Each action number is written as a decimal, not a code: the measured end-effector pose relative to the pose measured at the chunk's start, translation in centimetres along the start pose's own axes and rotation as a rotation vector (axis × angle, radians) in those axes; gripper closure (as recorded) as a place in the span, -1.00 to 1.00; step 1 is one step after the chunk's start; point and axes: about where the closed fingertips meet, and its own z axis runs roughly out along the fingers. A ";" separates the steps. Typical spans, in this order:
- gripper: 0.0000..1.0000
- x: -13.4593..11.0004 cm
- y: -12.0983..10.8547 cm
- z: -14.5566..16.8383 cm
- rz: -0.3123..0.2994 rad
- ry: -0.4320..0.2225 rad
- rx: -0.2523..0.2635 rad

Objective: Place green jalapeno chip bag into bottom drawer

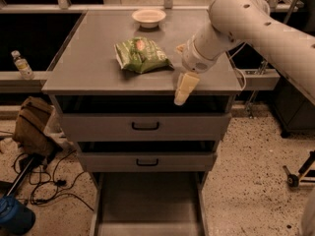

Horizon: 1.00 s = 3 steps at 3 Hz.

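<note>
The robot's gripper needs to next move to the middle [146, 53] of the green jalapeno chip bag on the grey cabinet top and close there.
The green jalapeno chip bag [141, 55] lies flat on the grey cabinet top [98, 68], left of centre. My gripper [181, 73] is open and empty. It hangs at the cabinet's front edge, just right of the bag and not touching it. One cream finger [185, 88] points down over the edge. The bottom drawer [147, 205] is pulled out at floor level below, and its flat floor is bare. The two upper drawers [145, 126] with black handles are shut.
A white bowl [148, 16] stands at the back of the cabinet top. A water bottle [21, 65] stands on a ledge at left. A brown bag [32, 127], cables and a blue object [15, 215] lie on the floor at left. A wheeled stand [300, 173] is at right.
</note>
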 end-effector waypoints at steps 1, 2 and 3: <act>-1.00 -1.4 -2.5 -0.1 -0.063 -0.006 0.015; -1.00 -3.1 -6.0 0.4 -0.120 -0.002 0.003; -1.00 -4.6 -8.8 1.2 -0.159 -0.016 -0.020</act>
